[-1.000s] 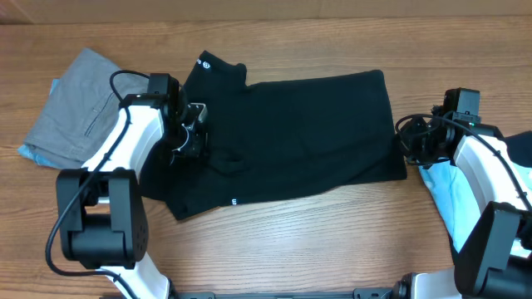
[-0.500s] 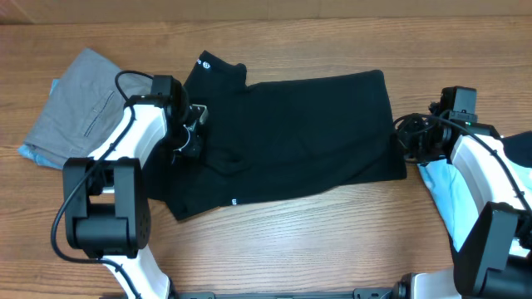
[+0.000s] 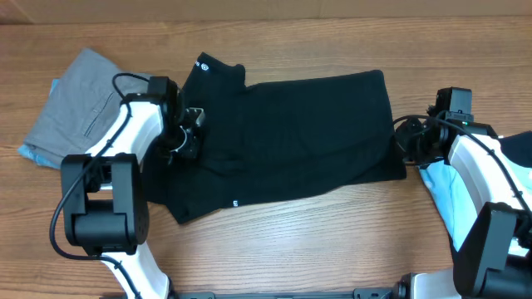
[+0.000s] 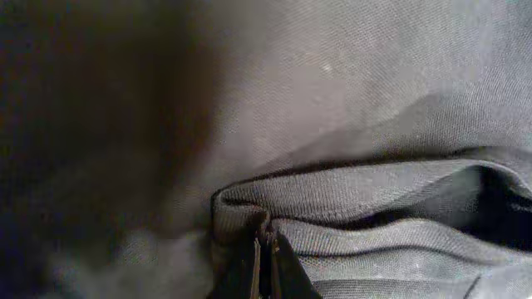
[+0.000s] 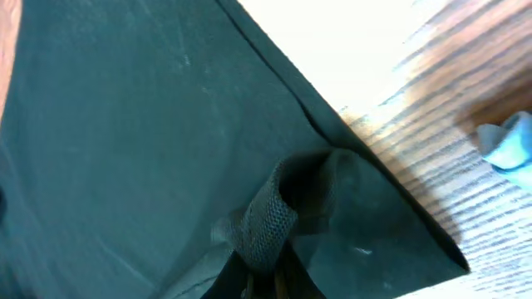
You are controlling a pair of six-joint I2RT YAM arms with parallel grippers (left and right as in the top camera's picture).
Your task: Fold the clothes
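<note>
The black T-shirt is bunched in my right gripper short of its front corner, so my right gripper needs to open and take that front corner (image 3: 403, 176) before folding.
The black T-shirt (image 3: 299, 137) lies spread across the middle of the table, its small white label (image 3: 235, 202) near the front edge. My left gripper (image 3: 188, 137) is at the shirt's left side, shut on a ribbed fold of the black T-shirt (image 4: 349, 199). My right gripper (image 3: 407, 141) is at the shirt's right edge, shut on a bunched bit of the black T-shirt (image 5: 270, 220). The grey folded trousers (image 3: 75, 104) lie at far left. The light-blue tee (image 3: 455, 199) lies at far right, partly under my right arm.
A corner of light-blue fabric (image 5: 509, 143) shows on the wood beside the shirt's right edge. Bare wooden table (image 3: 332, 249) runs along the front.
My left gripper has shifted slightly left and down, drawing the shirt's left part with it. The right gripper has barely moved.
</note>
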